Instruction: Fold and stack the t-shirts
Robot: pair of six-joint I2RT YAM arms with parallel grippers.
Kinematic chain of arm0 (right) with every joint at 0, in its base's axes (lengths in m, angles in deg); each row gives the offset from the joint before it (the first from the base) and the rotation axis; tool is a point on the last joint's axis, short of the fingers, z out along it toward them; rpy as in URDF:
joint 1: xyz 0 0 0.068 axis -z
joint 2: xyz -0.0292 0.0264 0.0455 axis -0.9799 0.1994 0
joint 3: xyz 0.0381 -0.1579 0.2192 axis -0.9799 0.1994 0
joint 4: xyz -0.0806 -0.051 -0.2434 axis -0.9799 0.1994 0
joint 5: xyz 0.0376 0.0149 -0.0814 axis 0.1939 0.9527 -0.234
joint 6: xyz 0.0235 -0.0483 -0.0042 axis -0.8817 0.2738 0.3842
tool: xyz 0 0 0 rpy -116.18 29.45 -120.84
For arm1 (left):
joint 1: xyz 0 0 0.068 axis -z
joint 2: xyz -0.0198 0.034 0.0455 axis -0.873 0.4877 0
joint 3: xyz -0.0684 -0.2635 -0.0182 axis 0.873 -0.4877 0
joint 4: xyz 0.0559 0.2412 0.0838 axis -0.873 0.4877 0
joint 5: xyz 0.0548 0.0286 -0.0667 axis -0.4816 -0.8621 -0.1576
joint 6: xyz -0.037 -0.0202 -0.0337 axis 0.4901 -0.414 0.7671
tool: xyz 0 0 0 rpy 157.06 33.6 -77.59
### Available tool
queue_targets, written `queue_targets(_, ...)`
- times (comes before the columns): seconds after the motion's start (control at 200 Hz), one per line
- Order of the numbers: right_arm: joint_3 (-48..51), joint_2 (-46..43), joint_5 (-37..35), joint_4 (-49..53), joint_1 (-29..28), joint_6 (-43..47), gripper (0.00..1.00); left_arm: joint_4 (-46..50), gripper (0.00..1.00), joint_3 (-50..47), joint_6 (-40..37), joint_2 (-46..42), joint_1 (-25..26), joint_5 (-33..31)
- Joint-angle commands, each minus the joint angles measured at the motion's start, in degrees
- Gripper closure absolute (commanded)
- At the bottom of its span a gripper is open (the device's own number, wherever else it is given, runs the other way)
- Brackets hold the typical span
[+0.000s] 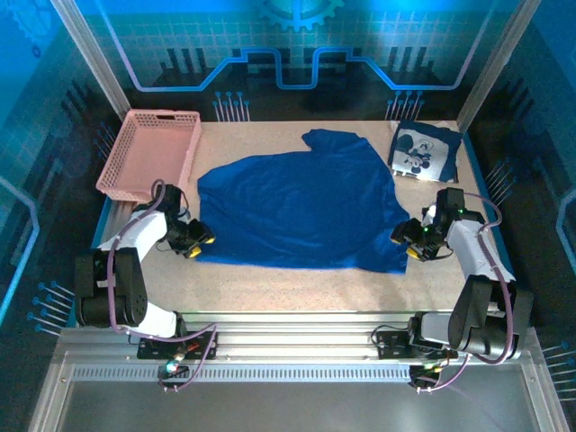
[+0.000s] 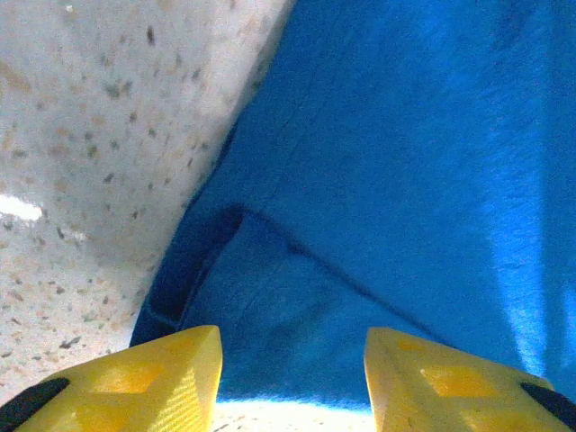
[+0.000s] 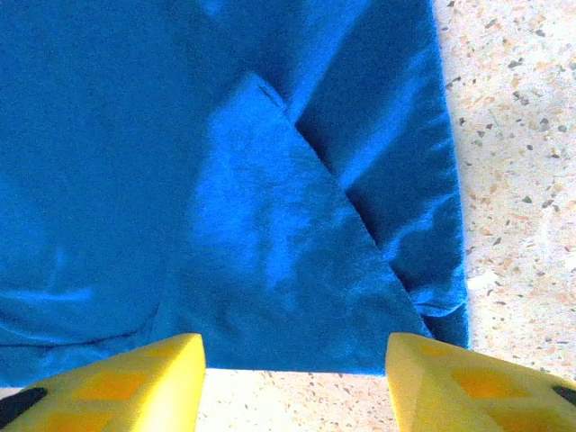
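Note:
The royal-blue t-shirt's corner pokes past one finger of my left gripper, so next my left gripper backs off, opens wider and takes the folded flap (image 2: 247, 292) there.
A royal-blue t-shirt (image 1: 301, 207) lies spread out in the middle of the table, print side hidden. A second t-shirt (image 1: 425, 151), folded with a white-and-black cartoon print up, rests at the back right. My left gripper (image 1: 200, 241) sits low at the spread shirt's left front corner. In the left wrist view its yellow fingers (image 2: 171, 378) stand apart, the left gripper (image 2: 292, 387) open, and the t-shirt's edge (image 2: 297, 297) lies just ahead of the tips. My right gripper (image 1: 409, 241) is at the shirt's right front corner. The right gripper (image 3: 295, 387) is open too, the t-shirt's hem (image 3: 288, 297) just beyond its fingers (image 3: 450, 382).
A pink lattice basket (image 1: 151, 153) stands at the back left corner. Speckled tabletop (image 1: 297, 288) runs bare along the front between the arms. Frame posts rise at both back corners.

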Motion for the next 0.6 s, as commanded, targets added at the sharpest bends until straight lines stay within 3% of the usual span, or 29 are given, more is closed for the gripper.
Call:
queue_targets(0.0, 0.6, 0.7, 0.0, 1.2, -0.8, 0.7, 0.46, 2.7, 0.54, -2.1, -0.6, 0.0, -0.5, 2.1)
queue_targets(0.35, 2.0, 0.4, 2.5, -0.3, -2.2, 0.1, 0.53, 1.8, 0.60, -4.1, -0.5, -0.7, -0.5, 3.0)
queue_targets(0.595, -0.2, 6.0, 0.7, -6.1, -2.4, 0.8, 0.55, 1.1, 0.55, -5.1, 0.3, -3.2, -0.5, 3.7)
